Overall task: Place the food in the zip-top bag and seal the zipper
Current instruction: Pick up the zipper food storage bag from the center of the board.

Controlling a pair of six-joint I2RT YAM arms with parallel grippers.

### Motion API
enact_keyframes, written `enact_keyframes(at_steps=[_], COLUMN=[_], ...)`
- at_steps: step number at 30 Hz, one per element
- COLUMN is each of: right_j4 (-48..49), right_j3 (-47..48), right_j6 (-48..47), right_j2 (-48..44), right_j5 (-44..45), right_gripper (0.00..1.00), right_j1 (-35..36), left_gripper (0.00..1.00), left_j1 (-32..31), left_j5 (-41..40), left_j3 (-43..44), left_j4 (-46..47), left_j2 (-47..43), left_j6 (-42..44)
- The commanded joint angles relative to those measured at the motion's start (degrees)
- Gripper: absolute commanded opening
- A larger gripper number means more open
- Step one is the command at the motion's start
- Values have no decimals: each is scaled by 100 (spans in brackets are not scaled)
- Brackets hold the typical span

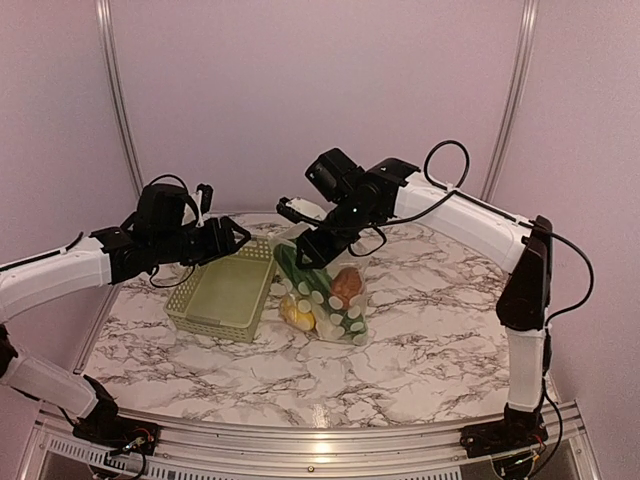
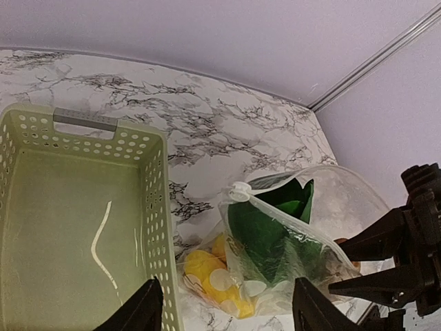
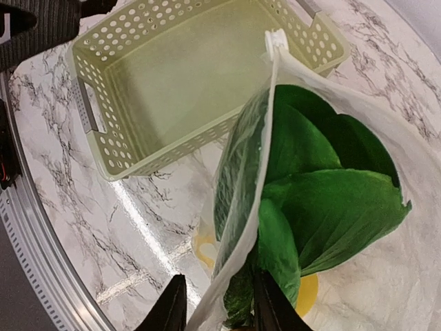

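Note:
Next, my left gripper moves to the zip-top bag's zipper end (image 1: 278, 243) (image 2: 235, 190) by the white slider, the end nearest the basket, and closes on it there.
The clear zip-top bag (image 1: 335, 305) with white dots stands on the marble right of the basket, its mouth raised. Inside lies the food: green bok choy leaves (image 3: 324, 186), a yellow lemon (image 2: 207, 276) and a reddish-brown round piece (image 1: 345, 285). The zipper (image 3: 265, 138) runs up to a white slider (image 2: 240, 191). My right gripper (image 3: 219, 307) is closed around the bag's upper edge, plastic and leaves filling the gap between its fingers. My left gripper (image 2: 227, 314) hangs open above the basket's right wall, empty, a little short of the bag.
A pale green lattice basket (image 1: 205, 322) sits empty left of the bag, touching it or nearly so. The right arm's black fingers (image 2: 372, 238) show at the right edge of the left wrist view. Metal frame rails border the table.

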Motion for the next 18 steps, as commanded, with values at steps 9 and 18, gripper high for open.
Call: enact_keyframes(at_steps=[9, 18], right_j4=[-378, -584], right_j3=[969, 1127], right_j6=[732, 882], right_j2=[576, 60], right_j5=[53, -177], right_gripper=[8, 0], right_j1=[47, 42], left_gripper=[65, 67], left_j1=[162, 232], left_j5=[479, 1123], left_j3=[-250, -813], left_j4=[676, 1928], left_j2=[333, 365], left_j6=[709, 1377])
